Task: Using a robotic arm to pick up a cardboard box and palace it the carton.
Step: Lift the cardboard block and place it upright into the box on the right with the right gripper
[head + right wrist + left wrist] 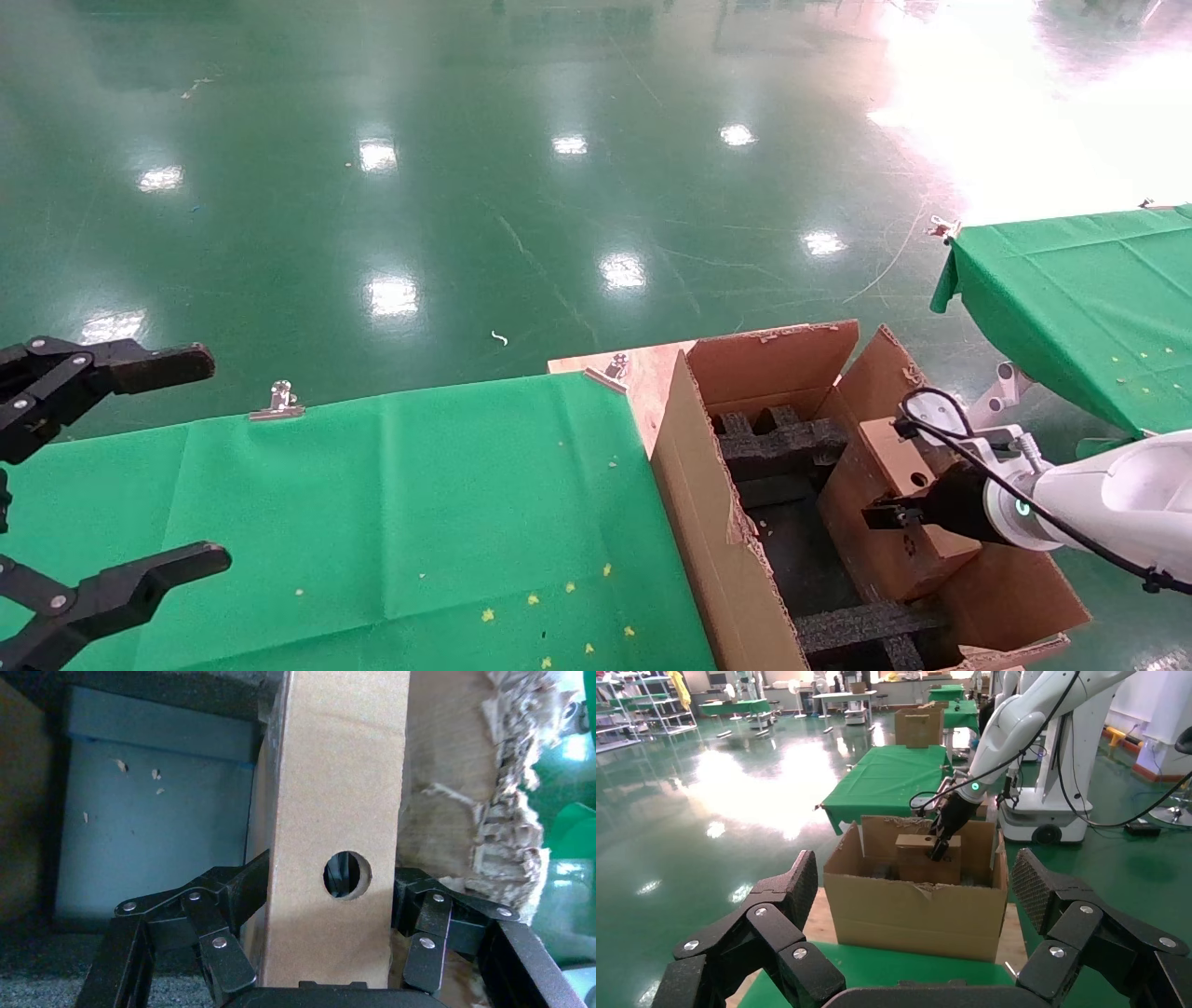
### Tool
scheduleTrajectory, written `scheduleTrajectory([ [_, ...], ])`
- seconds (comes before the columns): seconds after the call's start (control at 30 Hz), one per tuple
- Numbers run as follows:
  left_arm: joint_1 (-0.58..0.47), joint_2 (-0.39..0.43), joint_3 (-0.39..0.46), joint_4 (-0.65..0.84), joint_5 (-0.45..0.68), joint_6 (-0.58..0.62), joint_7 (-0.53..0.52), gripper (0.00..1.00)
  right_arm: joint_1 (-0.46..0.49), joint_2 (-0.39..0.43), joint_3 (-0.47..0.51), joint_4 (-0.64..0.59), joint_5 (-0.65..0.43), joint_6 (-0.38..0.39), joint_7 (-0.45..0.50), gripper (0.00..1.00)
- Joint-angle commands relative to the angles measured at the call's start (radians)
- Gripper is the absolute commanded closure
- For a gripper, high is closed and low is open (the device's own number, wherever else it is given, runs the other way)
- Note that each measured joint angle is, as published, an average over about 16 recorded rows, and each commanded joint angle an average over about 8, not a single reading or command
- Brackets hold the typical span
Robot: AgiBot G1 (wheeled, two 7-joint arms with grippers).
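My right gripper is going to release the cardboard box between the black foam inserts, by the carton's side (857,530) (274,815) nearest the arm.
The small brown cardboard box (889,545) is held on edge inside the large carton (708,503), above its floor and close to its right wall. My right gripper (905,511), on the white arm, is shut on the box's upper end from the right. The right wrist view shows the box (337,790) with a round hole, a black finger (235,885) pressed on each side of it. From the left wrist view the box (914,864) rises above the carton's (912,913) torn front wall. My left gripper (209,457) hangs open and idle at the far left, over the green table.
Black foam inserts (778,438) line the carton's floor at the far and near ends. The green-covered table (419,522) lies left of the carton, with a metal clip (277,401) on its far edge. A second green table (1080,289) stands at the right.
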State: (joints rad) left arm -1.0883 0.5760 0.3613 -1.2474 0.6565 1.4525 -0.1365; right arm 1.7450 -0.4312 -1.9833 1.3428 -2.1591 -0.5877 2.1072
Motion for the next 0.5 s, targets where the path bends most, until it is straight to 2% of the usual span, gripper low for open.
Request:
scheduleTrajectory([
  [0.03,0.000,0.000,0.000,0.000,0.000,0.000,0.000,0.00,-0.008,-0.003,-0.002,-0.001,-0.006,0.003,0.007,1.00],
  [0.5,0.000,0.000,0.000,0.000,0.000,0.000,0.000,0.00,-0.064,-0.049,-0.007,-0.054,-0.051,0.020,0.063,1.00],
])
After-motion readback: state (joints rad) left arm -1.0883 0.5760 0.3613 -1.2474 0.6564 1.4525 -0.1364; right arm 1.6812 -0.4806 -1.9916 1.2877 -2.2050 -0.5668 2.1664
